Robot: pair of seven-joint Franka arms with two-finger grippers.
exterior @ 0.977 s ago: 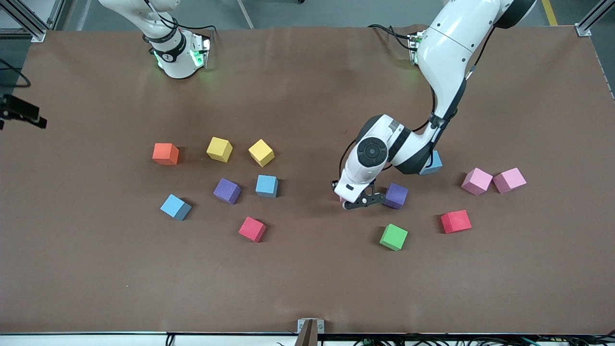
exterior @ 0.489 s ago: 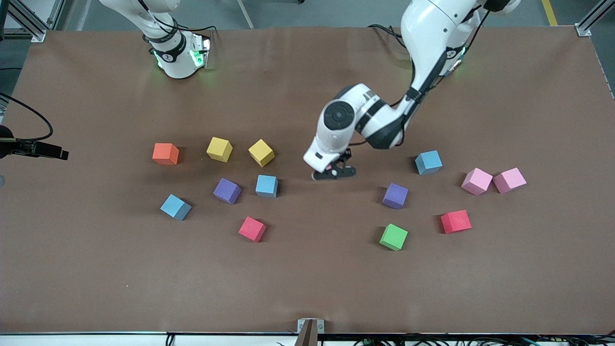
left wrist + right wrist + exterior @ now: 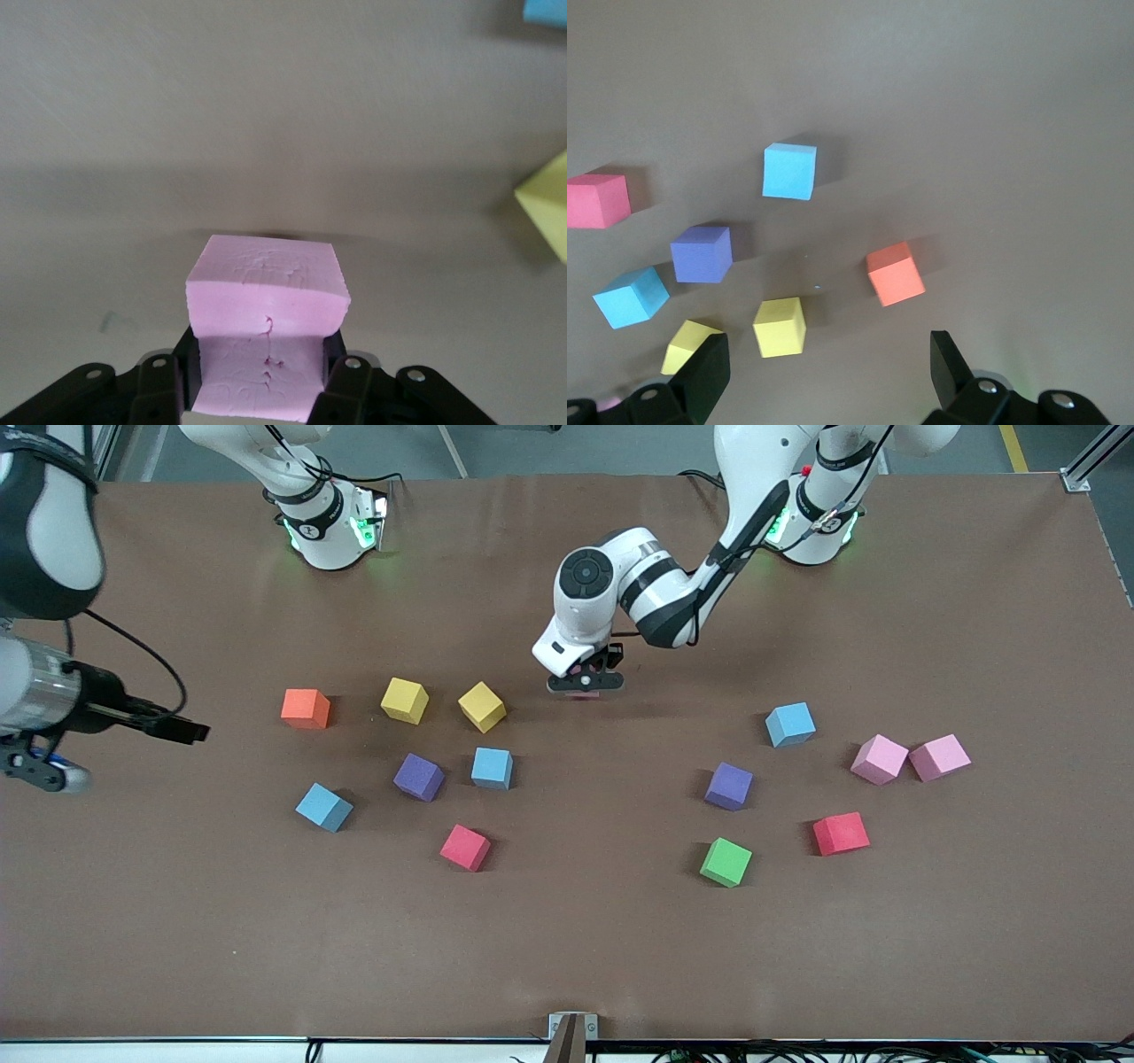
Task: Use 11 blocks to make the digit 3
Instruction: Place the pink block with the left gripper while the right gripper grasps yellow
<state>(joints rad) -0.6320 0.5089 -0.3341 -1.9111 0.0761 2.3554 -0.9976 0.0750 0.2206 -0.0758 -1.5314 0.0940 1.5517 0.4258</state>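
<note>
The robot's left gripper needs to release the pink block on the brown table (image 3: 582,679) (image 3: 269,312) next to the yellow block farthest from the orange cube.
My left gripper (image 3: 585,684) is shut on a pink block (image 3: 266,292) and holds it low over the table, beside a yellow block (image 3: 482,706). I cannot tell whether the held block touches the table. Loose blocks lie around: a second yellow (image 3: 405,700), purple (image 3: 418,777), blue (image 3: 492,768), blue (image 3: 323,807) and red (image 3: 465,847) toward the right arm's end; blue (image 3: 789,724), purple (image 3: 729,786), green (image 3: 726,862), red (image 3: 840,833) and two pink (image 3: 879,759) toward the left arm's end. My right gripper (image 3: 828,354) hangs open high over the table's left end, left of the orange and yellow blocks.
An orange cube (image 3: 306,708) sits beside the yellow blocks at the right arm's end. The right arm's wrist and cable (image 3: 53,691) hang over that end's table edge. Brown table (image 3: 567,957) lies bare nearer the front camera.
My left gripper has carried the pink block away from the purple and green blocks to a spot beside the yellow block. The right arm has swung into view over its end.
</note>
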